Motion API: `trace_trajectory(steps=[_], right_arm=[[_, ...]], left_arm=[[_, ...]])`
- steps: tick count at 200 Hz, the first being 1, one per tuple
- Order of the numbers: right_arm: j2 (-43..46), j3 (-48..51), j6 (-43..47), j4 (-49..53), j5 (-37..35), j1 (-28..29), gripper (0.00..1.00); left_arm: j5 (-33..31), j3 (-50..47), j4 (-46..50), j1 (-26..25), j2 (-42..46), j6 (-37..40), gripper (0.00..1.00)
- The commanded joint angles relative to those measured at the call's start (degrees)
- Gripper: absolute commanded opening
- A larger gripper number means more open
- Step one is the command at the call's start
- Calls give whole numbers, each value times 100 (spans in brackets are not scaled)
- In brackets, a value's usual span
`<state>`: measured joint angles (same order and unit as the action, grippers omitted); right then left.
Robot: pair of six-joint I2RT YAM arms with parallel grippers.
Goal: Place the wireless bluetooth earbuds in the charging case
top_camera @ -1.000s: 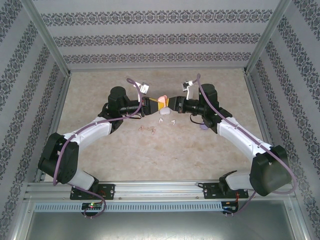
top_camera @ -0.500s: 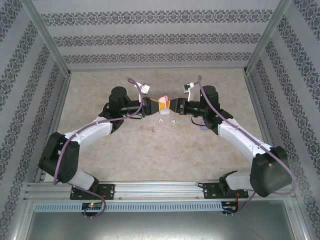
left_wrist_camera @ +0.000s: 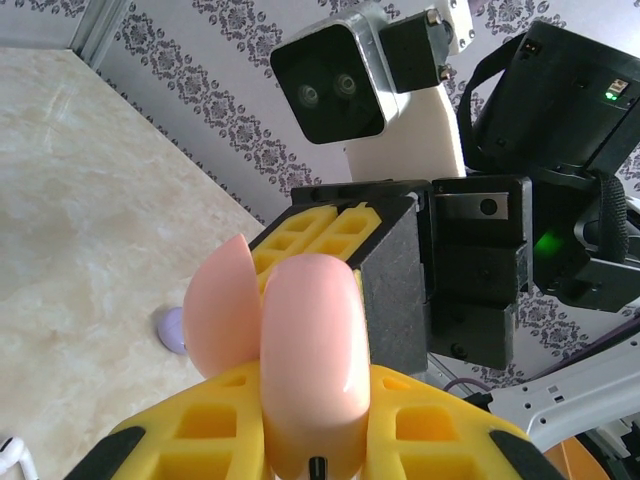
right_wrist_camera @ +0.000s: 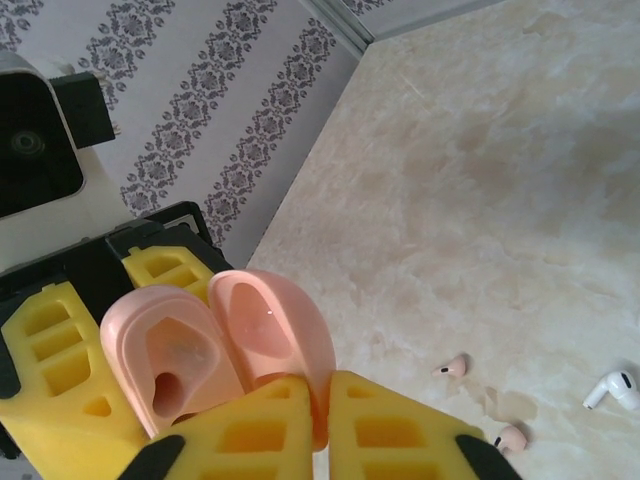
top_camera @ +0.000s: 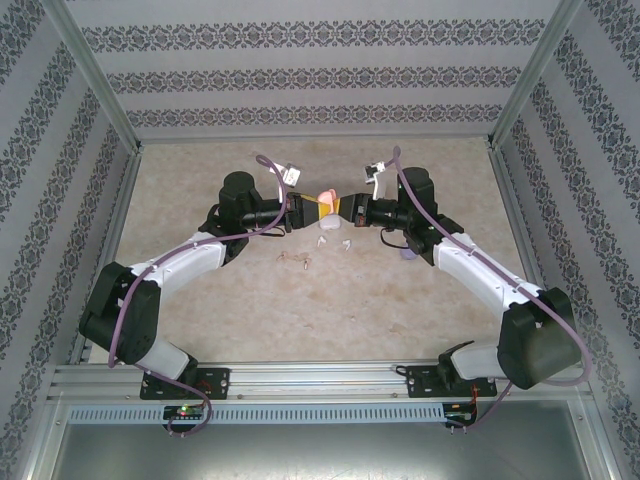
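The case's base lies crosswise in my left gripper. My right gripper needs to turn the case by its lid so that my left gripper can take the case's closed end (left_wrist_camera: 315,345).
A pink charging case (top_camera: 325,196) hangs open above the table's middle, between both grippers. My left gripper (top_camera: 312,207) is shut on its base (left_wrist_camera: 315,360), whose earbud hollows (right_wrist_camera: 165,365) are bare. My right gripper (right_wrist_camera: 322,420) is shut on the rim of the raised lid (right_wrist_camera: 275,330). Two pinkish earbuds (right_wrist_camera: 452,367) (right_wrist_camera: 512,437) lie on the table below, with a white earbud (right_wrist_camera: 612,390) beside them. In the top view the pinkish pair (top_camera: 300,260) lies just nearer than the grippers.
A purple case (top_camera: 408,255) sits on the table by the right forearm, and it shows again past the pink case (left_wrist_camera: 170,328). Small white pieces (top_camera: 328,230) lie under the grippers. Patterned walls (top_camera: 320,80) close in the marble table on three sides.
The right gripper has closed its fingers on the lid of the pink case. The left gripper keeps its hold on the base.
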<state>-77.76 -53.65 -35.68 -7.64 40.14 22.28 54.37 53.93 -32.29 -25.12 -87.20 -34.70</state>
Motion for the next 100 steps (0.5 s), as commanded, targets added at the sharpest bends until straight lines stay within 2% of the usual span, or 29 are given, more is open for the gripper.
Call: trace_trajectory(steps=[1,9,29,43,58,65,86,100], right_arm=[[-72,-247,64,-32,-85,-5,4],[-66,-277,70,-15,-72,-5,0],[-64,-358,103,40,-59,5,0],[-64,-411,120,86,-67,9,0],[-73,-457,187,200,-133,14,0],[-77,-479,223,250,-179,22,0],[-90,-529,319,447,-379,22,0],[-106,-584,404,600,-500,13,0]], left_arm=[[329,162,-160,-142,4,57,0],[317,137,-160,-143,2,60,0],[208,104,-113,-144,2,73,1],[46,90,7,-142,18,126,13],[-265,99,243,-144,46,256,37],[-409,105,321,-142,56,312,45],[-755,230,670,-95,83,469,61],[-835,294,779,-8,135,519,66]])
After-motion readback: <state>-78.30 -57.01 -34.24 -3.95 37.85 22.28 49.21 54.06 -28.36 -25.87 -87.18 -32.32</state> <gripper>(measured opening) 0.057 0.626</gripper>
